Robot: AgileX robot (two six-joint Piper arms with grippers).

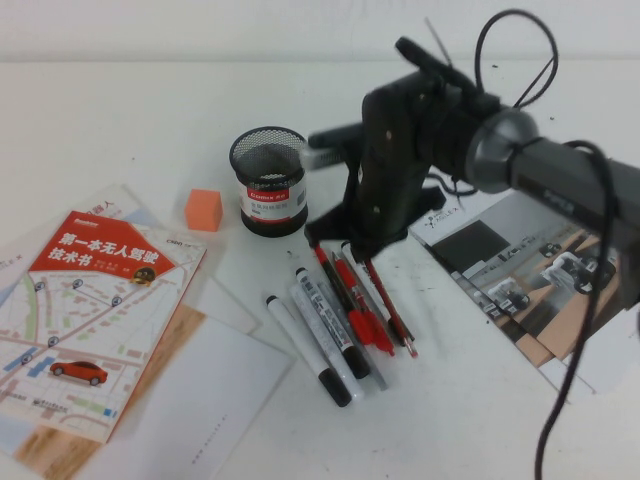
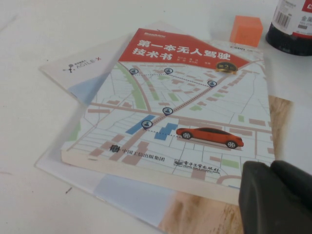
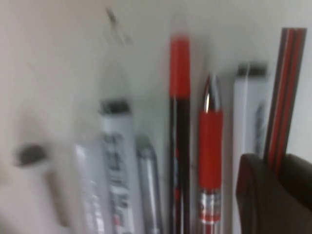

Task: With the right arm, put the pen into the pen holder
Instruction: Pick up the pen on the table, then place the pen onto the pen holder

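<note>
The pen will tilt toward the orange cube inside the black mesh pen holder [image 1: 250, 166] after my right gripper lets it go.
The pen [image 1: 392, 310], a thin dark red stick, is held in my right gripper above the right edge of a row of markers. In the right wrist view the pen [image 3: 287, 83] shows red and black stripes and runs in between the fingers. My right gripper [image 1: 356, 246] is low over the pen's far end, and its fingers [image 3: 256, 195] are closed round the pen. The black mesh pen holder [image 1: 270, 180] stands upright to the left of the right gripper; its base shows in the left wrist view [image 2: 292, 24]. My left gripper [image 2: 274, 195] is shut and empty above the book's corner; it is out of the high view.
White black-capped markers [image 1: 320, 345] and thick red pens [image 1: 358, 310] lie beside the pen. An orange cube [image 1: 203, 209] sits left of the holder. A map-covered book [image 1: 90, 310] on papers lies at the left, and an open magazine [image 1: 520, 270] at the right.
</note>
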